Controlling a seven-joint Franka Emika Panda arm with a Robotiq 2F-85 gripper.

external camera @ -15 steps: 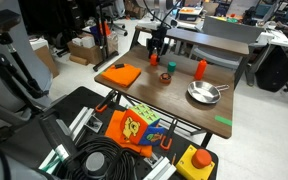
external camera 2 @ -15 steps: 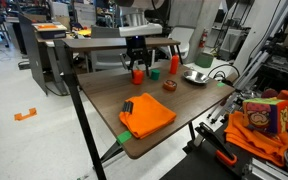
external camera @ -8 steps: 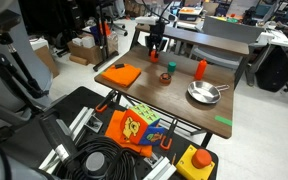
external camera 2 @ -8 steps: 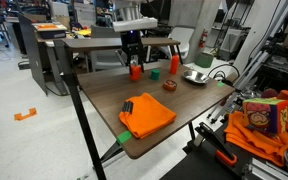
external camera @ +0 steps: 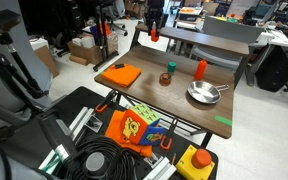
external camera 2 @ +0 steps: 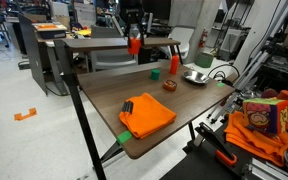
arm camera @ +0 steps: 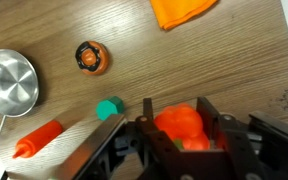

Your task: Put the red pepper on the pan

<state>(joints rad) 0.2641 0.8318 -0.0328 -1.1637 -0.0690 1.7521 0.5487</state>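
Observation:
My gripper needs to let go of the red pepper inside the silver pan point(external camera: 196, 89) point(arm camera: 18, 82), toward the dark round item. The pepper is now high above the table's far end.
My gripper point(arm camera: 181, 125) is shut on the red pepper point(arm camera: 180, 126), a small rounded red thing between the two black fingers. In both exterior views the gripper point(external camera: 154, 33) point(external camera 2: 135, 42) holds the pepper point(external camera: 154, 36) point(external camera 2: 135, 44) high above the far end of the wooden table. The silver pan point(external camera: 203, 94) point(external camera 2: 197, 76) point(arm camera: 8, 82) sits on the table with its short handle, well away from the gripper, and holds nothing.
On the table point(external camera: 224, 122) lie an orange cloth point(external camera: 120, 75) point(external camera 2: 147, 114) point(arm camera: 182, 10), a dark round item with a red top point(external camera: 165, 78) point(arm camera: 92, 58), a small green block point(external camera: 169, 67) point(arm camera: 109, 109) and a taller orange-red cylinder point(external camera: 200, 69) point(arm camera: 37, 140).
The gripper has risen from just above the tabletop to well above it, carrying the red pepper up with it. Nothing else on the table moved.

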